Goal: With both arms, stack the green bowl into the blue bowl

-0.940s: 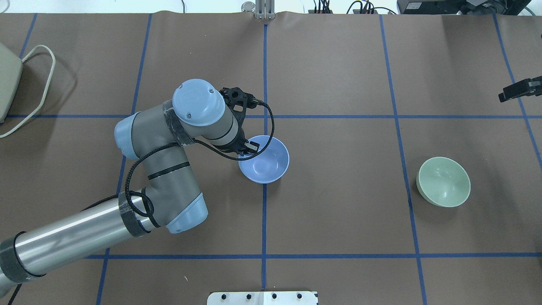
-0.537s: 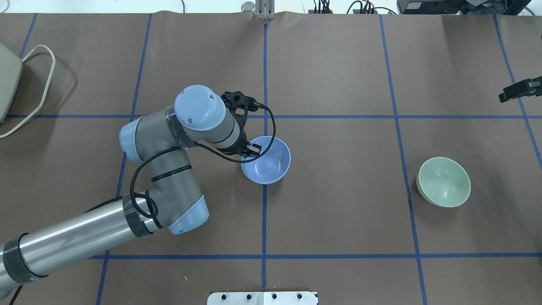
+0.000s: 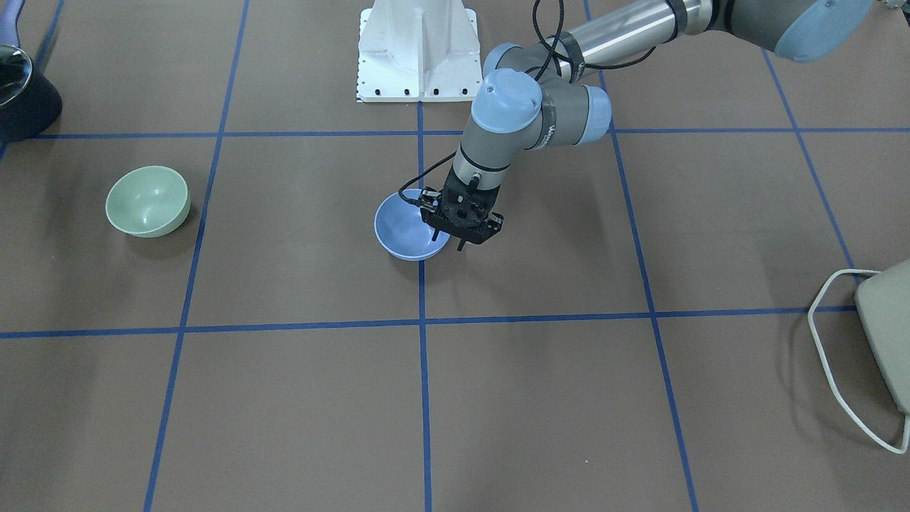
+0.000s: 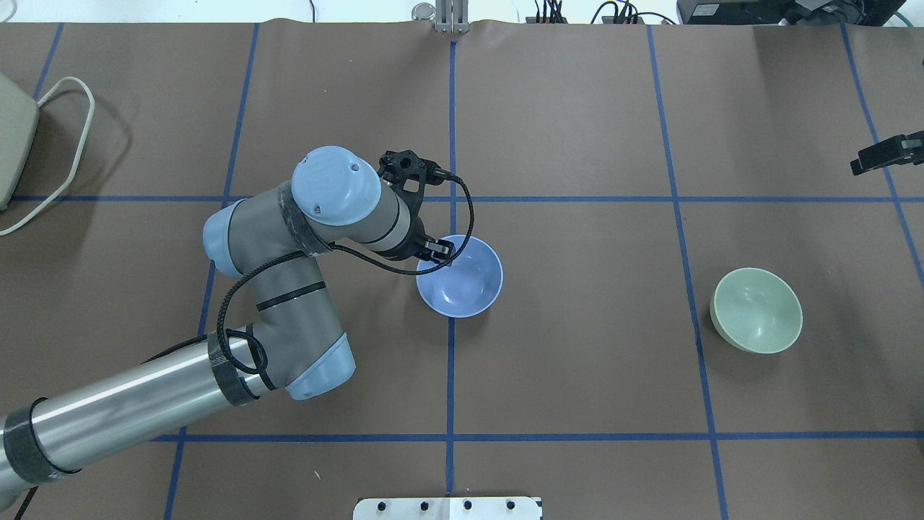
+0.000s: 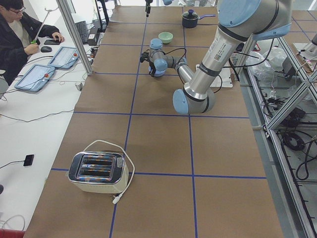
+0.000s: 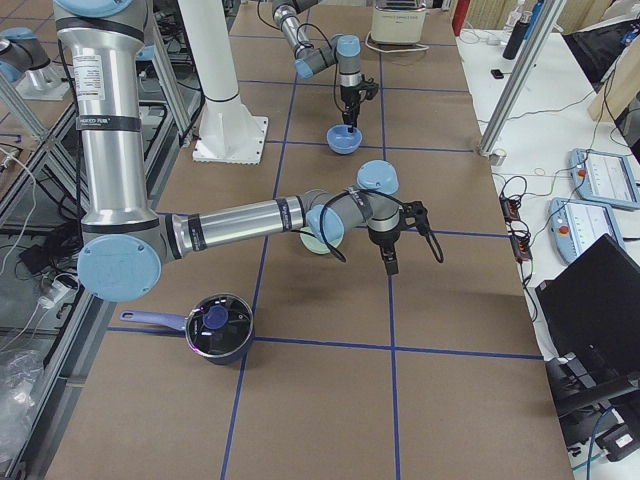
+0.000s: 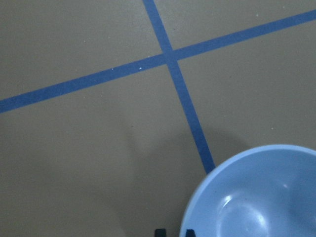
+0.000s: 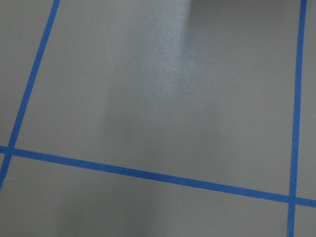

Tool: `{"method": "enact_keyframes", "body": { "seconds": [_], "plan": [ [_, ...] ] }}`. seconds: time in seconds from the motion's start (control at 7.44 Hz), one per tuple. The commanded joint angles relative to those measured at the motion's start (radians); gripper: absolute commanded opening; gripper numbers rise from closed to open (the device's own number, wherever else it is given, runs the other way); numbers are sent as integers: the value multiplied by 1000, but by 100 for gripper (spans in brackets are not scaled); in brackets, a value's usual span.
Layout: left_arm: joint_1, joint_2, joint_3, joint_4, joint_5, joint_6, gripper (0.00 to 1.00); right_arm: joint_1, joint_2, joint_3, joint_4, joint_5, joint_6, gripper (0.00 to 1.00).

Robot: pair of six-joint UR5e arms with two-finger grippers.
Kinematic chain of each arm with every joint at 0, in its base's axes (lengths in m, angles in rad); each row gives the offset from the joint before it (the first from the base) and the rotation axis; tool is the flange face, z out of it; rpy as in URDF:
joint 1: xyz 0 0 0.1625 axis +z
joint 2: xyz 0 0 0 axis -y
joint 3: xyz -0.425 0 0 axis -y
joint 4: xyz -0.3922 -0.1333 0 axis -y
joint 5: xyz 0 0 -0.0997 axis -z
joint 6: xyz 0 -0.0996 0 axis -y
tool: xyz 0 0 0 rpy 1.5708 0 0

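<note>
The robot's right gripper needs to close on the rim of the green bowl (image 3: 107, 205), on the side that points away from the blue bowl.
The blue bowl (image 4: 462, 282) sits upright at the table's middle on a blue tape line; it also shows in the front view (image 3: 405, 231) and the left wrist view (image 7: 256, 197). My left gripper (image 4: 439, 253) points down and is opening at the blue bowl's far-left rim, one finger inside and one outside. The green bowl (image 4: 756, 309) stands alone at the right, upright and empty, as the front view (image 3: 148, 200) also shows. My right gripper (image 4: 886, 154) hangs at the far right edge, apart from the green bowl. I cannot tell whether it is open or shut.
A toaster (image 5: 98, 171) with a white cord stands at the table's left end. A dark pot (image 6: 218, 327) stands at the right end. The white pedestal (image 3: 418, 50) is at the robot's side. Blue tape lines grid the brown table (image 4: 577, 361).
My left gripper has moved a little to the right and the blue bowl has shifted right with it. The green bowl and the right gripper have not moved.
</note>
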Motion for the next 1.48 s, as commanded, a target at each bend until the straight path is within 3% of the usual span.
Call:
{"method": "enact_keyframes", "body": {
  "seconds": [0.0, 0.27, 0.54, 0.67, 0.81, 0.94, 1.21, 1.34],
  "plan": [
    [-43, 11, -82, 16, -29, 4, 99, 0, 2, 1, 0, 2, 1, 100],
    [-172, 117, -194, 78, -204, 85, 99, -18, 7, 18, 3, 9, 59, 100],
    [-354, 231, -248, 121, -376, 302, 99, -111, 7, 105, 2, 6, 233, 100],
    [-455, 247, -265, 238, -421, 458, 99, -153, -5, 162, 2, 3, 304, 100],
    [-544, 300, -303, 350, -419, 657, 99, -202, -25, 203, 0, -1, 361, 100],
    [-657, 410, -346, 383, -423, 844, 99, -247, -68, 251, 0, -3, 386, 100],
    [-859, 546, -342, 420, -428, 1070, 99, -308, -194, 360, 2, -2, 391, 100],
    [-910, 636, -308, 423, -429, 1123, 99, -333, -205, 366, 14, -3, 392, 100]
  ]
}}
